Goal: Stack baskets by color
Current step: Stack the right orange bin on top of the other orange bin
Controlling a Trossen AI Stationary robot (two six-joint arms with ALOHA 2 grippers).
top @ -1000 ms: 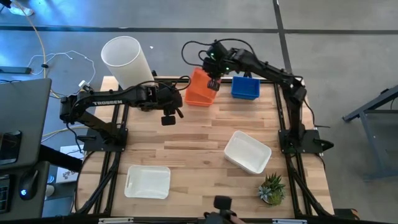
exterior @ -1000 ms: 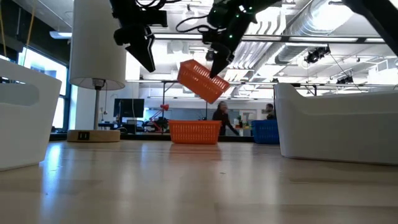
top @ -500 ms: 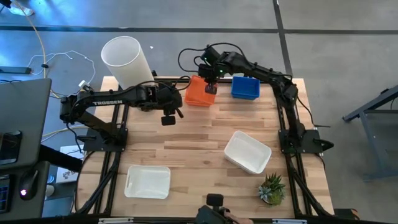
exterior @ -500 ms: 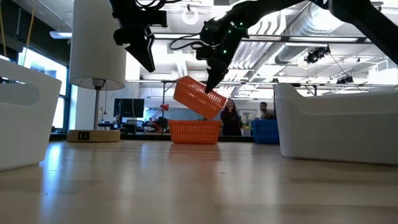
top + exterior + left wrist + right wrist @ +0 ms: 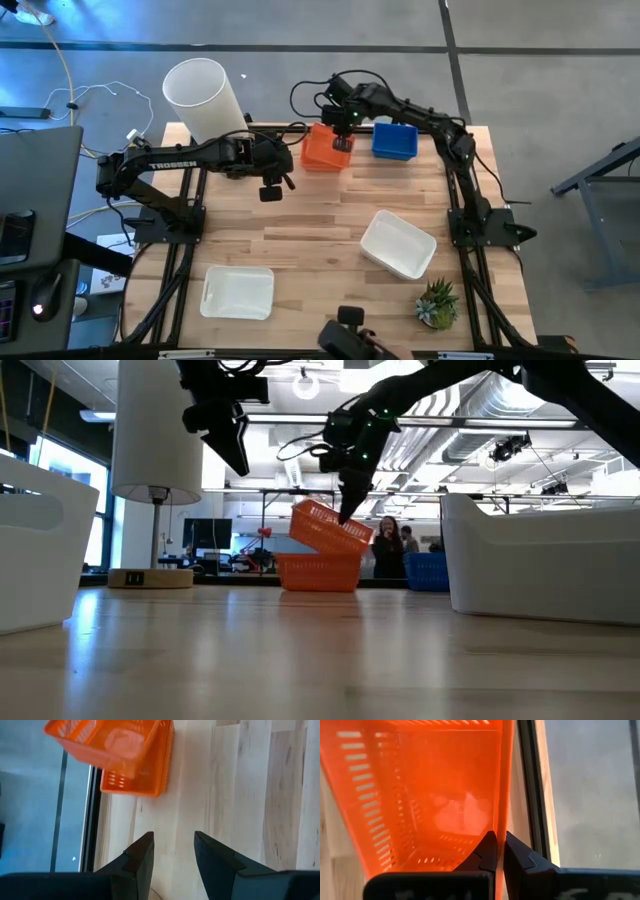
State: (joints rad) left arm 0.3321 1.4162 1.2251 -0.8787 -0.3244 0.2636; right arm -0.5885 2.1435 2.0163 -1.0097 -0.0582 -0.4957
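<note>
The robot's right gripper will release the orange basket on top of the other orange basket (image 5: 347, 156), close against the side of the blue basket.
An orange basket (image 5: 330, 527) hangs tilted over a second orange basket (image 5: 318, 571) that stands on its base at the table's far edge. My right gripper (image 5: 343, 143) is shut on the upper one. A blue basket (image 5: 394, 140) stands to their right. Two white baskets (image 5: 398, 243) (image 5: 238, 292) rest on the table nearer the front. My left gripper (image 5: 270, 186) hangs open above the table to the left of the orange baskets (image 5: 135, 780), holding nothing. My right gripper pinches the upper orange basket's side wall at its rim (image 5: 501, 815), one finger inside the basket and one outside. The fingers come from above, slanting down. The basket hangs tilted, its low end at the rim of the orange basket below (image 5: 352, 552); whether they touch I cannot tell.
A tall white cylinder lamp (image 5: 205, 98) stands at the far left corner. A small potted plant (image 5: 437, 303) sits at the near right. Bare wood lies in the middle of the table (image 5: 320, 225). People show in the room beyond.
My right gripper has come down with the orange basket, from well above the resting orange basket to just over it. The basket stays tilted in the hold.
</note>
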